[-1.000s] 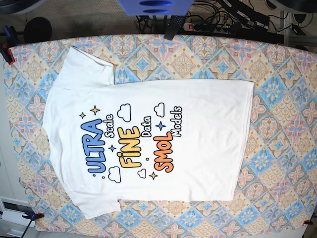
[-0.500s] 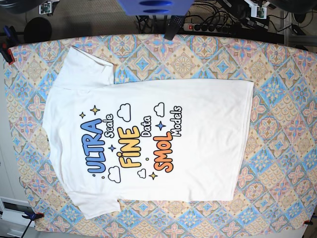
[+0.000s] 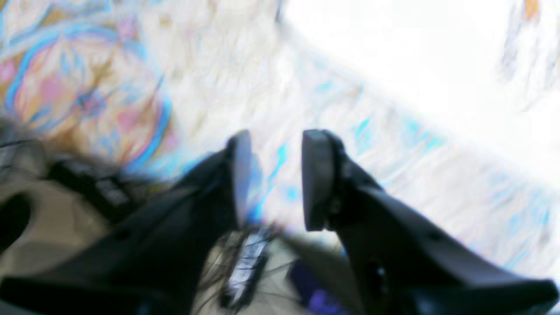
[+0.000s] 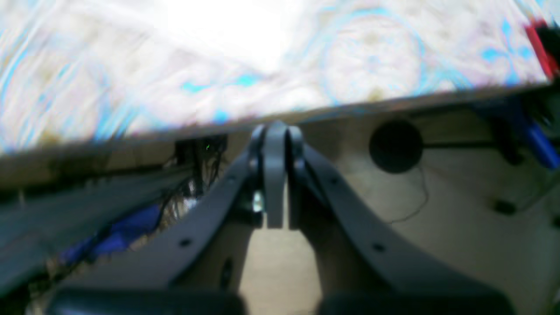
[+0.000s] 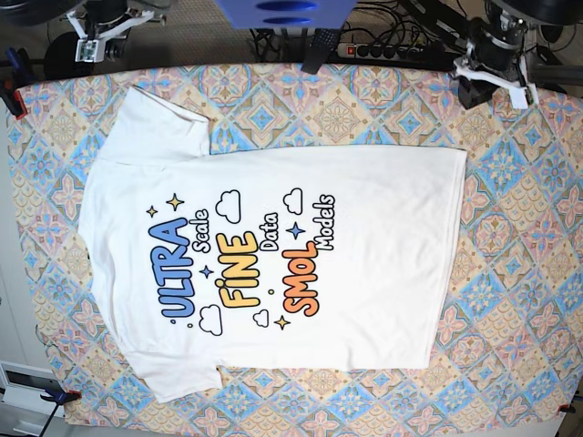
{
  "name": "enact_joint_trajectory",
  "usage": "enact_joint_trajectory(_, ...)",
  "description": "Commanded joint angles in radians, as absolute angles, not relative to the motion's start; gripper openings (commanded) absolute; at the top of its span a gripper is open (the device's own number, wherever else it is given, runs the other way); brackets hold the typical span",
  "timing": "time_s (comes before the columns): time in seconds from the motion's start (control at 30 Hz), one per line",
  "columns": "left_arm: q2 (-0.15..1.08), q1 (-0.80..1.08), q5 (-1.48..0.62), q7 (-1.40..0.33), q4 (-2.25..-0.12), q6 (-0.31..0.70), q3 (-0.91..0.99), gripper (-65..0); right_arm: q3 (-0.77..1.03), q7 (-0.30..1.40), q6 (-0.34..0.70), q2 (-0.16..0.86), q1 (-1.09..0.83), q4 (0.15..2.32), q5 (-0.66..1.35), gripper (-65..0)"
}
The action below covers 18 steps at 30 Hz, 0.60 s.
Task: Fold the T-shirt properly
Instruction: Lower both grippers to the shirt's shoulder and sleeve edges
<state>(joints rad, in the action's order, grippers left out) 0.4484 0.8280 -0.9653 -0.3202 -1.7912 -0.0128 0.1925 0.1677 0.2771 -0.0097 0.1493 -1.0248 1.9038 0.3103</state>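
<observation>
I should close my left gripper on the near corner of the hem (image 5: 450,154) (image 3: 307,36) of the white T-shirt, the corner nearest to that gripper.
The white T-shirt (image 5: 273,246) lies flat on the patterned tablecloth (image 5: 519,228), with the print up, the sleeves to the left and the hem to the right. In the left wrist view my left gripper (image 3: 275,175) is open and empty above the cloth, with the shirt's (image 3: 415,52) white edge ahead of it to the right. That arm (image 5: 492,64) hangs over the table's far right corner. My right gripper (image 4: 275,135) is shut on nothing, just outside the table edge, and its arm (image 5: 105,23) is at the far left. The T-shirt (image 4: 227,26) shows as a bright blur beyond.
A power strip with cables (image 5: 383,50) and a blue object (image 5: 282,14) sit behind the far edge. Clamps hold the cloth at the left corners (image 5: 11,96) (image 5: 59,396). Bare cloth borders the shirt on the right side.
Both arms have come into the base view at the far corners of the table. The T-shirt has not moved.
</observation>
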Motion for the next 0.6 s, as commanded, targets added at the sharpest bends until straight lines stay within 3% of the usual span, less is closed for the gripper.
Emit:
enact_joint_trajectory(0.0,0.458,0.809,-1.001,-0.335,-1.793,-0.007,0.217,-42.1,0.171,0.275,-0.004,0.153,-1.026,1.922,0.328,-65.0)
enact_joint_trajectory(0.3,0.458,0.547,-1.242,-0.582,-1.649,-0.007,0.236,-34.4,0.170,0.397,-0.002,0.154,-0.940,1.923,0.433,-63.9)
enact_joint_trajectory(0.57,0.415,0.430,-1.305,-0.661,-1.474,-0.007,0.236,-33.5,0.165,0.400,-0.002,0.151,-0.928,1.925,0.449,-48.0)
